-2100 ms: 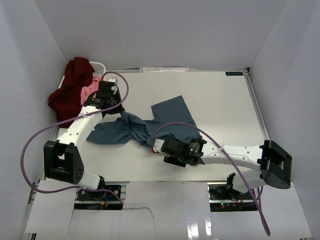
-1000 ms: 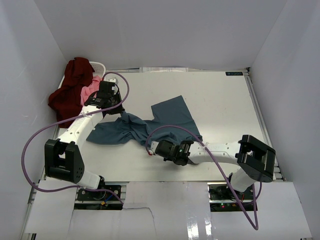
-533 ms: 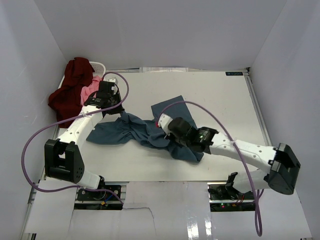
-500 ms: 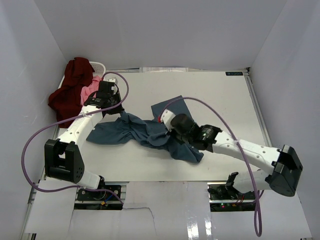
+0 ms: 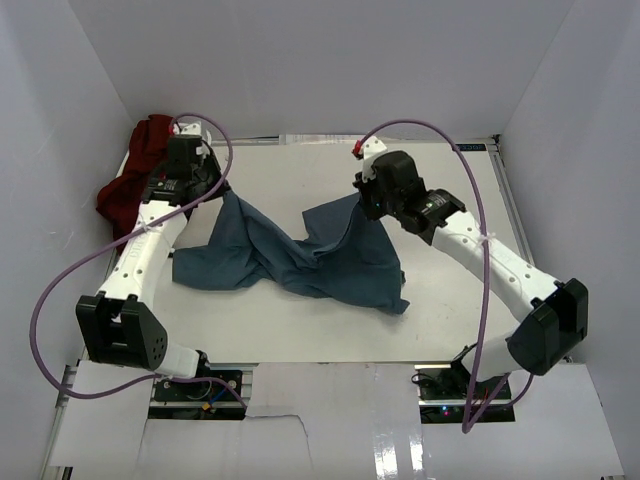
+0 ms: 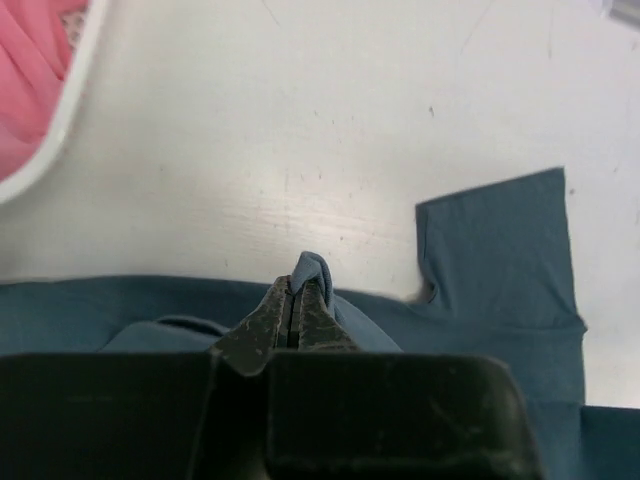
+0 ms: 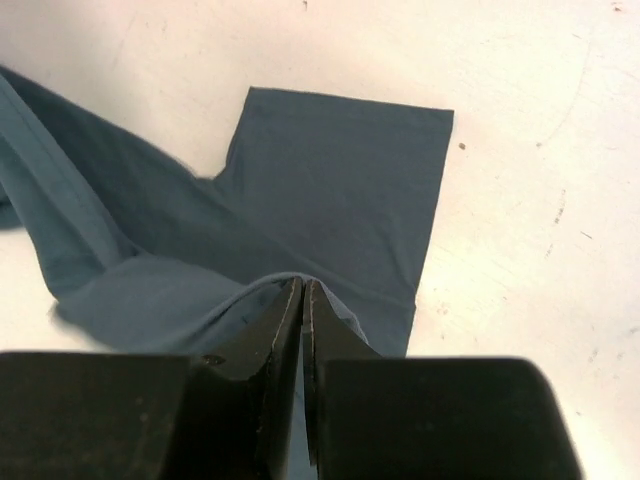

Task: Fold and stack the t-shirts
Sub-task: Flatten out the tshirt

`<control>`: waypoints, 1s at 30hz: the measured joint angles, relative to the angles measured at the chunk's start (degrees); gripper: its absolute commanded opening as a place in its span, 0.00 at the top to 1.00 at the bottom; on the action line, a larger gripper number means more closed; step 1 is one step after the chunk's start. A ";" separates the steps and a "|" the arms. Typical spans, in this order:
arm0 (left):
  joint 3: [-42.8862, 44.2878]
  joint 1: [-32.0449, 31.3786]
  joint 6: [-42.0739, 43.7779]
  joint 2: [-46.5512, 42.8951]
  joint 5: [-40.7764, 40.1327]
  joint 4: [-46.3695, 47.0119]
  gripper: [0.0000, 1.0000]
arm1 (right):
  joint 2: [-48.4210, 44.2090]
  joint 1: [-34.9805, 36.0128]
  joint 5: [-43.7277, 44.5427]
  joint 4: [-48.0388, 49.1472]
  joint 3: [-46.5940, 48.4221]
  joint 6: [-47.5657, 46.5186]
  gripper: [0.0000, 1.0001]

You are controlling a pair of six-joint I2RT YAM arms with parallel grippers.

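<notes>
The teal-blue t-shirt sags in folds between the robot's grippers, so next the right gripper opens and takes the cloth again at almost the same spot on its edge before pulling it taut.
The dusty teal-blue t-shirt (image 5: pixel 300 255) lies crumpled across the middle of the table, drawn up at two points. My left gripper (image 5: pixel 218 190) is shut on a pinch of its cloth at the left peak, seen as a small fold (image 6: pixel 310 270) sticking out above the fingertips. My right gripper (image 5: pixel 361 200) is shut on the shirt's edge at the right peak; in the right wrist view the cloth (image 7: pixel 330 190) drapes over the closed tips (image 7: pixel 303 285). The dark maroon t-shirt (image 5: pixel 135 170) is heaped at the far left. The pink t-shirt (image 6: pixel 30 70) shows only in the left wrist view.
A white plastic basket rim (image 6: pixel 62 125) curves round the pink cloth at the far left corner. Bare white table (image 5: pixel 455 250) stretches to the right of the shirt and behind it. White walls enclose the table on three sides. Purple cables loop over both arms.
Both grippers have moved toward the back of the table with the teal shirt in them. The right one swung from the near edge to the far middle, spreading the cloth.
</notes>
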 measured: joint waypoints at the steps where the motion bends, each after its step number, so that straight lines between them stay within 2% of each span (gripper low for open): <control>1: 0.74 0.81 -0.37 -0.39 0.13 -0.15 1.00 | 1.05 -1.51 -2.21 -0.55 1.29 0.68 0.92; 6: 3.21 3.96 -1.66 -0.87 0.92 -0.09 1.00 | 7.39 -7.80 -14.82 -3.98 7.80 2.69 0.92; 8: 2.58 4.04 -1.66 -0.96 1.55 -0.09 1.00 | 9.07 -8.26 -19.93 -4.98 7.19 2.86 0.92; 14: -5.46 3.87 -1.51 -2.40 1.07 -0.37 1.00 | 8.09 -5.46 -31.21 -5.77 -8.74 4.39 0.92; 19: -9.49 3.89 -1.38 -2.45 1.09 -0.28 1.00 | 6.60 -3.06 -34.34 -6.29 -15.34 5.95 0.92; 24: -11.39 3.89 -1.11 -2.84 1.53 1.16 1.00 | 7.30 -3.32 -33.94 -4.46 -13.22 6.27 0.92; 30: -13.81 3.89 -0.50 -2.86 1.81 2.27 1.00 | 15.39 -3.43 -34.99 -0.37 -10.01 6.25 0.92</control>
